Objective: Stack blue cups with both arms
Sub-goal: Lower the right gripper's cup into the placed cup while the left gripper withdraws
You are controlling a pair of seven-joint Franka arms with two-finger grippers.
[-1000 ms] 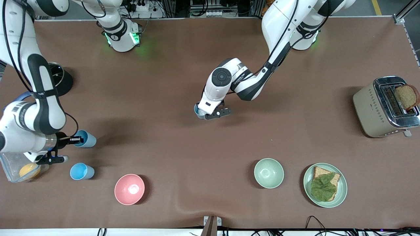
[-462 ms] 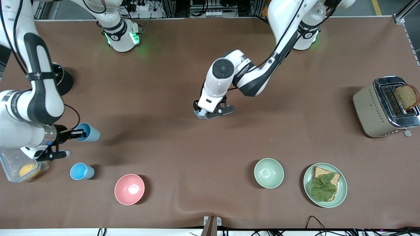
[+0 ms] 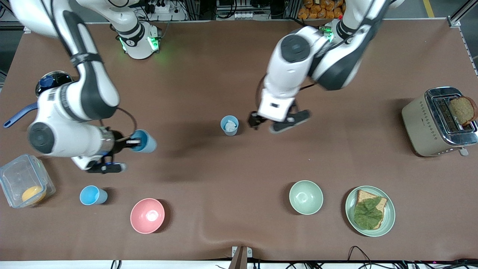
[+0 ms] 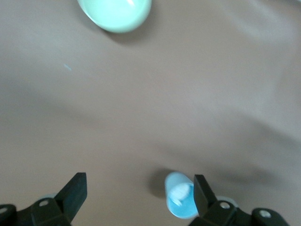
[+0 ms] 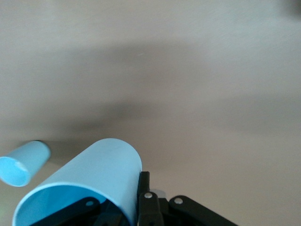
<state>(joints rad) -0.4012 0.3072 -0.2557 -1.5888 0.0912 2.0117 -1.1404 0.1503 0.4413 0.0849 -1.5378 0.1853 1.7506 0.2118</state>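
My right gripper needs to let go of the sky-blue cup inside the other sky-blue cup (image 3: 229, 123) (image 5: 16, 170) that stands near the middle of the table.
A sky-blue cup (image 3: 229, 125) stands upright on the brown table near its middle, with something white inside. My left gripper (image 3: 272, 121) is open and empty, up in the air just beside that cup on the side of the left arm's end. In the left wrist view the cup (image 4: 180, 195) sits by one of the fingers (image 4: 203, 192). My right gripper (image 3: 133, 142) is shut on the rim of another sky-blue cup (image 3: 145, 141) and holds it tilted on its side above the table; it also shows in the right wrist view (image 5: 89, 181). A third sky-blue cup (image 3: 93, 195) stands near the front camera's edge.
A pink bowl (image 3: 147, 215), a pale green bowl (image 3: 306, 197) and a plate with toast and a leaf (image 3: 388, 216) stand along the front. A toaster (image 3: 422, 123) is at the left arm's end. A clear box (image 3: 15, 175) and a dark pot (image 3: 56, 78) are at the right arm's end.
The left gripper has let go of the sky-blue cup near the table's middle, opened and risen toward the left arm's end. The right arm has lifted its sky-blue cup and carried it toward the table's middle.
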